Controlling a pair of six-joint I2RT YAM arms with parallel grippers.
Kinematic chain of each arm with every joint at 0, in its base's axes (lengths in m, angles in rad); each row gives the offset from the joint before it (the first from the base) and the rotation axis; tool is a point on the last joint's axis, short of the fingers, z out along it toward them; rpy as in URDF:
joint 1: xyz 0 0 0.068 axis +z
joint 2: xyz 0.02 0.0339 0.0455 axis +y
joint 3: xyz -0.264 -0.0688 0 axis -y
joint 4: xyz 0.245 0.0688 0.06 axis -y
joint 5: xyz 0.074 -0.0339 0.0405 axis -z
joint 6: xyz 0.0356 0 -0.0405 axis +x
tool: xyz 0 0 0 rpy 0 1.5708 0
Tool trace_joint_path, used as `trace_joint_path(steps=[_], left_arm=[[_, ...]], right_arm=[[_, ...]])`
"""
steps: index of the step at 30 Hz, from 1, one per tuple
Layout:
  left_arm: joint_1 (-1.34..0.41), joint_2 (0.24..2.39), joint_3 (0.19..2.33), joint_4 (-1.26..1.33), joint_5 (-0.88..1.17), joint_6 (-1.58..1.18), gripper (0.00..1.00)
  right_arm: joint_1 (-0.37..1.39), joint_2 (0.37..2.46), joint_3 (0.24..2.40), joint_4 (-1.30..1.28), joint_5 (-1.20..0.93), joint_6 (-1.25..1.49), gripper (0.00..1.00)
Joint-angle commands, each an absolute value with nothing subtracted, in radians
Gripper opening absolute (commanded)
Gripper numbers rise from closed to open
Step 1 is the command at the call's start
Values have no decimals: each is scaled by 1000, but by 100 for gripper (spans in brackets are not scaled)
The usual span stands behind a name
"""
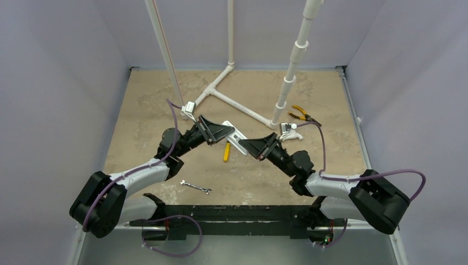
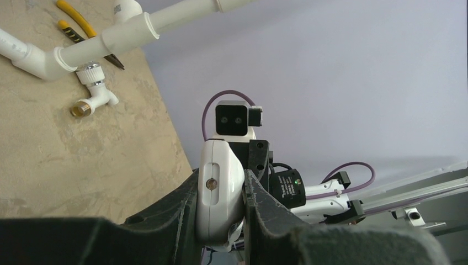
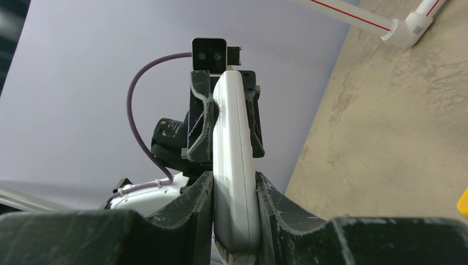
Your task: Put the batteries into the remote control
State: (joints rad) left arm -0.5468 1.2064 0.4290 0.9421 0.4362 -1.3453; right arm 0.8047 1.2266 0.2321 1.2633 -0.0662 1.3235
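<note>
The robot's right gripper should put the white remote control down on the table [image 1: 237, 164] beside the handle of the yellow-handled screwdriver.
The white remote control [image 1: 234, 136] is held off the table between both grippers, near the table's middle. My left gripper [image 1: 221, 131] is shut on its far-left end; in the left wrist view [image 2: 219, 190] the jaws pinch the remote's rounded end [image 2: 221, 165]. My right gripper [image 1: 251, 146] is shut on its near-right end; in the right wrist view [image 3: 234, 190] the jaws clamp the remote's broad faces [image 3: 233, 143]. No orange-red batteries show in any view.
A yellow-handled screwdriver [image 1: 225, 152] lies under the remote. A silver wrench [image 1: 196, 187] lies near the front. Yellow-handled pliers [image 1: 301, 113] lie at the back right. White pipework [image 1: 232, 99] with a tap [image 1: 288, 131] crosses the back half.
</note>
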Motion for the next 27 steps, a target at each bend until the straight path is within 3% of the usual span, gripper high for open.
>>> trace_joint_path(steps=[1,5,6,7,8,13,15,21,27], left_arm=[[-549,1189,442,941,435,-1281,23],[-548,1188,466,905,441,-1265,35],[-549,1187,473,893,442,-1260,43],[-548,1183,479,872,445,-1253,60],[-549,1180,486,857,447,-1244,69],[-543,1120,536,698,475,-1151,98],[-543,1070,574,529,473,-1064,100],[-539,908,641,126,378,-823,100],[-532,855,661,-33,325,-743,100]], right_arm=[[802,1153,245,1232,-12,1259,0],[802,1101,252,1168,-1,1217,0],[802,1084,255,1149,-1,1203,0],[802,1072,258,1128,-2,1191,0],[803,1057,259,1109,7,1179,0],[802,962,225,1047,62,1130,0],[802,893,200,990,105,1095,0],[803,676,249,474,253,880,0],[804,729,322,302,317,492,0]])
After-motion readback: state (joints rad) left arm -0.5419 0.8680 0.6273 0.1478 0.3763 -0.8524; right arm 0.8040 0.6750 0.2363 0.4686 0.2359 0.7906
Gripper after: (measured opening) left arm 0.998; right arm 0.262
